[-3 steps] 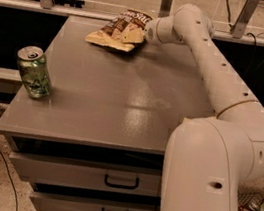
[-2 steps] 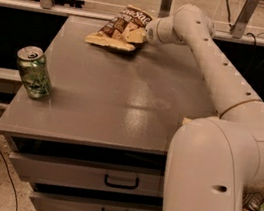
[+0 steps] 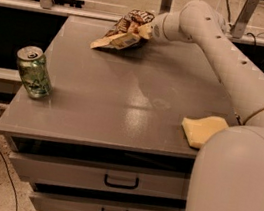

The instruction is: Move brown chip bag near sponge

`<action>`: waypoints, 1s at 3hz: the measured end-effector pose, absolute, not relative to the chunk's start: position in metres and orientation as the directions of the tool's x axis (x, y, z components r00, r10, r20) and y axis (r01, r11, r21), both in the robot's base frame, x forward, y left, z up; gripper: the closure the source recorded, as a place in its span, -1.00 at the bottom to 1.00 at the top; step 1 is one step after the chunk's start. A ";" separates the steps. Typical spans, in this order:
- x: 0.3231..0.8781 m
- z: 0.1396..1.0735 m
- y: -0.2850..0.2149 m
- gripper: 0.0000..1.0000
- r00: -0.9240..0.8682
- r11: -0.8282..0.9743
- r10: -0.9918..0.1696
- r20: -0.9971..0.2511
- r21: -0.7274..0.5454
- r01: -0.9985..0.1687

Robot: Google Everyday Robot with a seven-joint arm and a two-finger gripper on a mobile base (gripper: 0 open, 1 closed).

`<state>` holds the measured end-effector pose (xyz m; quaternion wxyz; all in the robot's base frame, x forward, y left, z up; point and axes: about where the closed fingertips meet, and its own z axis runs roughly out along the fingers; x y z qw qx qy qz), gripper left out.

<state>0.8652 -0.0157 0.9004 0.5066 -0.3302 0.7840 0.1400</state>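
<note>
I should release the brown chip bag with my gripper on the grey table [image 3: 167, 85] just behind the pale yellow sponge.
The brown chip bag [image 3: 124, 31] is at the far edge of the grey table [image 3: 122, 101], tilted, with its right end raised and its pale left tip low near the tabletop. My gripper [image 3: 146, 29] reaches in from the right and is shut on the bag's right end. The pale yellow sponge [image 3: 202, 129] lies flat near the table's front right corner, far from the bag and partly hidden by my arm's base.
A green can [image 3: 34, 72] stands upright near the table's front left edge. Drawers with dark handles [image 3: 121, 182] are below the tabletop. My large white arm [image 3: 238, 80] spans the right side. A ledge with metal stands runs behind the table.
The bag's right end has risen and the bag has tilted in my gripper. The sponge has come into view by my arm's base.
</note>
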 end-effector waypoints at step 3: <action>0.744 0.921 -0.074 1.00 -0.291 0.773 -0.429 -0.855 -0.180 -0.608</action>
